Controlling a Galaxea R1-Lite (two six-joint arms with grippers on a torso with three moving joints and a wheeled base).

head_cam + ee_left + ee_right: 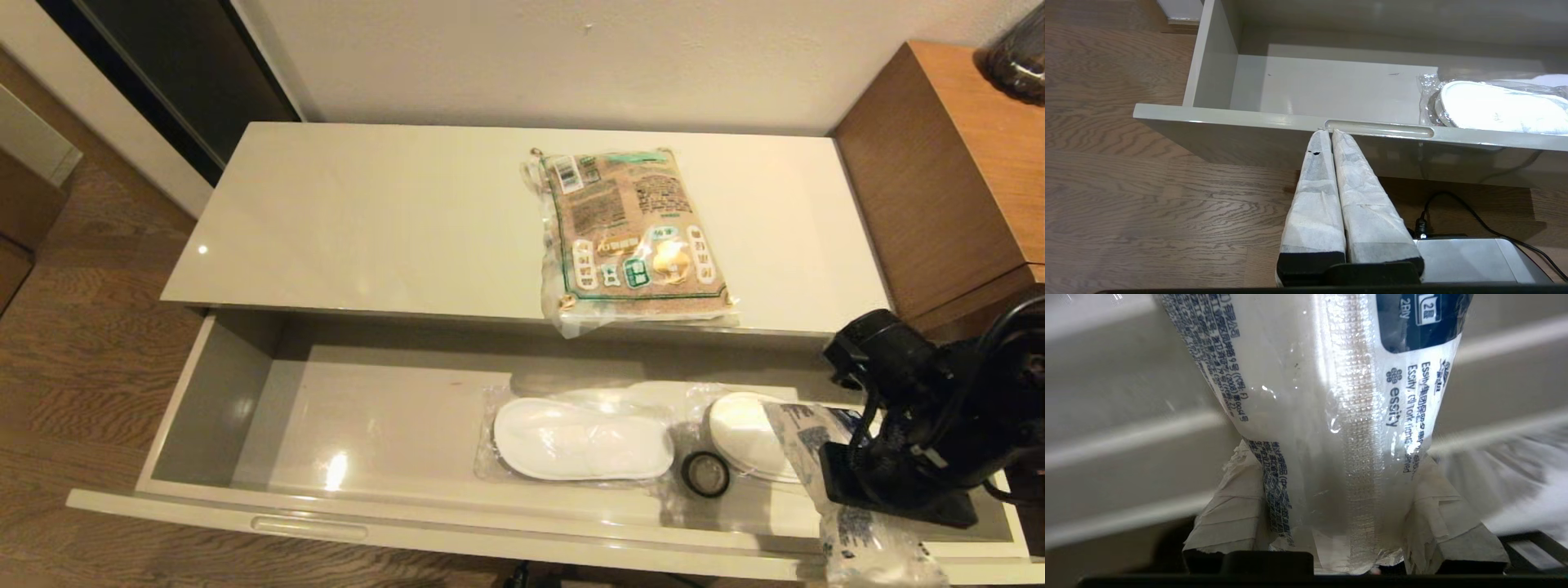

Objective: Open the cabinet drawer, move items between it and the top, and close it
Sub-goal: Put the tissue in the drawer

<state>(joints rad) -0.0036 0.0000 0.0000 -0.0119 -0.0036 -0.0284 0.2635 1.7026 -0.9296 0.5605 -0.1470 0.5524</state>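
Observation:
The robot's right gripper should release the tissue pack over the wrapped white slipper (781, 451) near the black tape ring in the drawer.
The cabinet drawer (212, 384) is pulled wide open under the glossy cream top (367, 220). A brown grain bag (633, 233) lies on the top, right of centre, its near edge overhanging slightly. Clear-wrapped white slippers (580, 441) lie in the drawer, with a black tape ring (705, 474) beside them. My right gripper (841, 490) is at the drawer's right end, shut on a white-and-blue tissue pack (1331, 396) held between its taped fingers (1237, 490). The pack (869, 543) hangs over the drawer's front rim. My left gripper (1327, 132) is shut and empty, low in front of the drawer's handle slot (1380, 127).
A taller brown wooden cabinet (947, 171) stands against the low cabinet's right end, with a dark object (1016, 57) on it. Wood floor (82, 384) lies to the left and in front. A black cable and a silver base (1474, 257) sit below the drawer front.

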